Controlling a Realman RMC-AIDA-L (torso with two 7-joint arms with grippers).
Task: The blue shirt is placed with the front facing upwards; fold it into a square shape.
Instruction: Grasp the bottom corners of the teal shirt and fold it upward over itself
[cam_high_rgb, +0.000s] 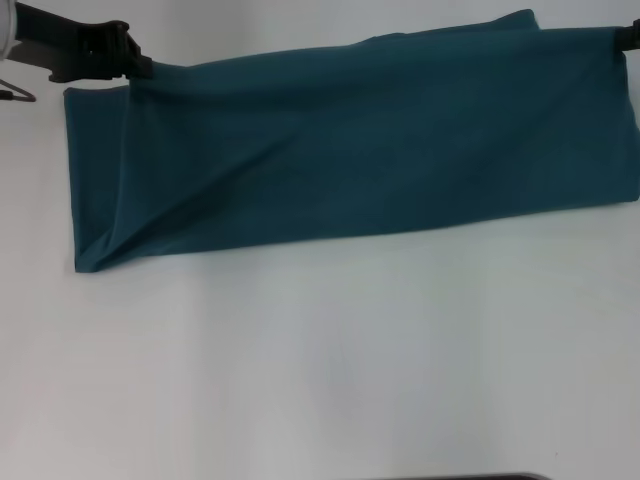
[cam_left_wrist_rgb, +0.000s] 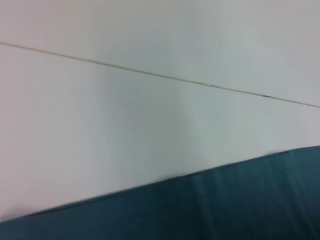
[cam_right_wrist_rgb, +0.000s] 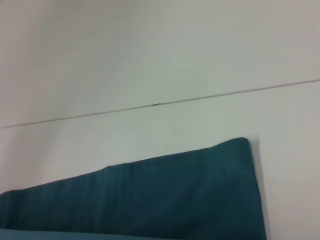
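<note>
Next, I release the blue shirt's held corner with my right gripper at the bottom layer's far corner (cam_high_rgb: 543, 11) (cam_right_wrist_rgb: 247, 144), which is peeking out from behind the shirt.
The blue shirt (cam_high_rgb: 380, 150) is a long dark teal band stretched across the far part of the white table (cam_high_rgb: 320, 350), folded lengthwise. No letters or neck label show. My left gripper (cam_high_rgb: 142, 68) is shut on its far left corner, and creases run from there down to the near left corner. My right gripper (cam_high_rgb: 622, 40) shows only as a dark tip at the frame's edge, gripping the far right corner. The shirt's edge also shows in the left wrist view (cam_left_wrist_rgb: 225, 205) and the right wrist view (cam_right_wrist_rgb: 175, 200); neither shows fingers.
The white table stretches wide in front of the shirt. A thin dark wire (cam_high_rgb: 15, 92) lies at the far left edge. A thin seam line (cam_left_wrist_rgb: 150, 74) crosses the white surface beyond the shirt. A dark strip (cam_high_rgb: 470, 477) lies at the near edge.
</note>
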